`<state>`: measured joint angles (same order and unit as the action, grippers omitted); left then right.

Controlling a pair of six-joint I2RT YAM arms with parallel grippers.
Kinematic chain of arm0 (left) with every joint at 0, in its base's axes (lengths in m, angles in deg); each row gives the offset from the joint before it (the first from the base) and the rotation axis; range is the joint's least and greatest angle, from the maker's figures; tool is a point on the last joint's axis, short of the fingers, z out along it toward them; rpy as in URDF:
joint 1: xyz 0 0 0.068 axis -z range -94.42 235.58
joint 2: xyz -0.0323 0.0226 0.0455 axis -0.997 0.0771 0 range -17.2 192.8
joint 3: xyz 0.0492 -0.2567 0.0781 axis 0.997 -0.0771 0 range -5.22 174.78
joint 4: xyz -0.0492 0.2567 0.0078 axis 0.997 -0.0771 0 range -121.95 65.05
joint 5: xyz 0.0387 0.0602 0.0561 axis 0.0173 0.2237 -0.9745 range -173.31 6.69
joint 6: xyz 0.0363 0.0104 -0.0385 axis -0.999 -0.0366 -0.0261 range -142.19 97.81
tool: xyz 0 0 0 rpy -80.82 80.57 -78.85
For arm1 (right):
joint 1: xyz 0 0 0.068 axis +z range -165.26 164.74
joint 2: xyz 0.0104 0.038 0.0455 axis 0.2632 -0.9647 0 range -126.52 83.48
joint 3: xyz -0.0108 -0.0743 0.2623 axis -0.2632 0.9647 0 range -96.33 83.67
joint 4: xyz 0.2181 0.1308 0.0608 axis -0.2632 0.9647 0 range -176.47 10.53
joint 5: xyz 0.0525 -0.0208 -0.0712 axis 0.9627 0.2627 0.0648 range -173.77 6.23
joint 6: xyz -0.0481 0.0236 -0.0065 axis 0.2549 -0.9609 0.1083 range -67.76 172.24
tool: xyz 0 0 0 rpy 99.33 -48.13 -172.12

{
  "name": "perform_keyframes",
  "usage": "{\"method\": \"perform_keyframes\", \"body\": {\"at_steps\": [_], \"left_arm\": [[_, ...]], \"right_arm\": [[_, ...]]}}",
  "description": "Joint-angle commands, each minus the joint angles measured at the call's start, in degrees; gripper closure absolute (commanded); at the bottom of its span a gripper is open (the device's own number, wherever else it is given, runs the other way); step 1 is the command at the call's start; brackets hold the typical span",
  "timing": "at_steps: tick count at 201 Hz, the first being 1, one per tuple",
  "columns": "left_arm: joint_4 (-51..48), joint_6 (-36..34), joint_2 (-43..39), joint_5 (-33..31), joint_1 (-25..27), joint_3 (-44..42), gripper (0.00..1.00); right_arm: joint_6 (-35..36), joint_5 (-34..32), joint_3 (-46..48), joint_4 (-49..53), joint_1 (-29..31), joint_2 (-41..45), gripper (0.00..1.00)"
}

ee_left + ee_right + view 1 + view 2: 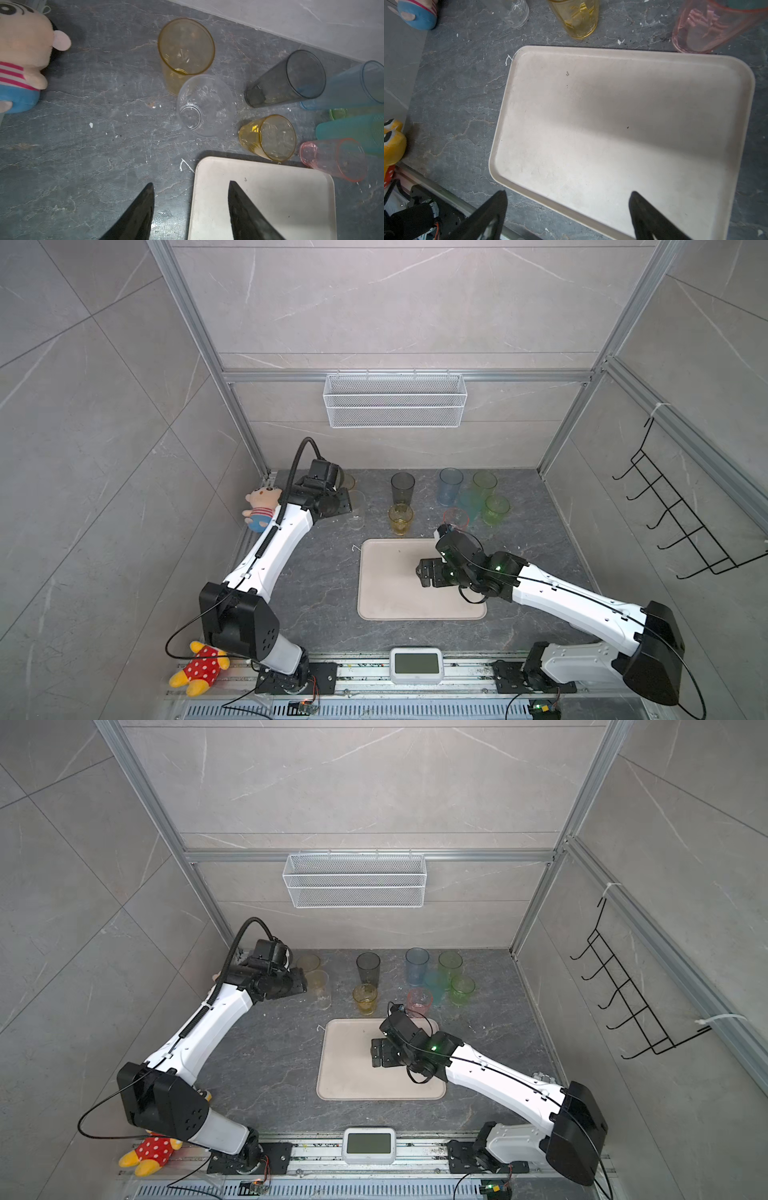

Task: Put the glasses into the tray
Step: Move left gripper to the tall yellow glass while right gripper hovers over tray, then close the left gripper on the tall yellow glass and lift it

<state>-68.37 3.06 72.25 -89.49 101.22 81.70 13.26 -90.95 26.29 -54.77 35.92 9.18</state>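
The robot's left gripper should next move to the amber glass and close on its rim (341, 477) (159, 47), on the side that faces the striped plush doll.
The cream tray (386, 585) (349, 1065) lies bare at the table's middle. Behind it stand the glasses: amber (185, 49), clear (205, 106) (357, 510), grey (402, 488), short yellow (400, 519), blue (450, 486), teal (469, 504), pink (456, 517) and two green (484, 483) (496, 509). My left gripper (191, 184) (344, 501) hovers at the back left beside the clear and amber glasses, open and empty. Over the tray (612, 124), my right gripper (568, 192) (424, 572) stands wide open, holding nothing.
A striped plush doll (262, 508) sits by the left wall. A yellow and red plush (199, 668) lies at the front left. A white mesh basket (395, 400) hangs on the back wall, and a black hook rack (681, 510) on the right wall. A white screen device (415, 664) sits on the front rail.
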Motion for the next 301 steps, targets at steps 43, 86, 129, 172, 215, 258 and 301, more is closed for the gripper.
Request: {"method": "perform_keyframes", "body": {"at_steps": [43, 86, 129, 172, 215, 258, 301], "left_arm": [[-4.03, 0.98, 12.87, 0.11, -6.16, 15.76, 0.4], [-5.57, 1.02, 22.41, 1.07, -7.64, 25.98, 0.39], [-8.2, 1.02, 30.98, 1.21, -7.64, 35.61, 0.39], [-9.78, 0.88, 36.36, 0.22, -7.64, 40.62, 0.39], [-10.89, 0.57, 39.73, 0.11, -7.64, 43.56, 0.4], [-11.4, 0.6, 40.97, 0.25, -7.64, 43.54, 0.5], [-11.71, 0.33, 41.24, 0.11, -7.64, 43.17, 0.64]], "right_arm": [[1.31, -5.19, 2.3, -3.63, 0.68, 0.27, 0.04], [2.27, -5.83, 4.8, -5.63, 0.69, 1.18, 0.02], [3.49, -6.88, 5.67, -6.29, 0.63, 1.64, 0.01], [4.43, -8.02, 6.83, -7.07, 0.53, 2.39, 0.0], [4.13, -8.29, 8.12, -7.76, -0.07, 2.78, 0.0], [3.73, -8.16, 9.5, -8.5, -0.95, 3.36, 0.0], [3.59, -8.2, 10.53, -8.67, -1.5, 3.38, 0.0]]}}
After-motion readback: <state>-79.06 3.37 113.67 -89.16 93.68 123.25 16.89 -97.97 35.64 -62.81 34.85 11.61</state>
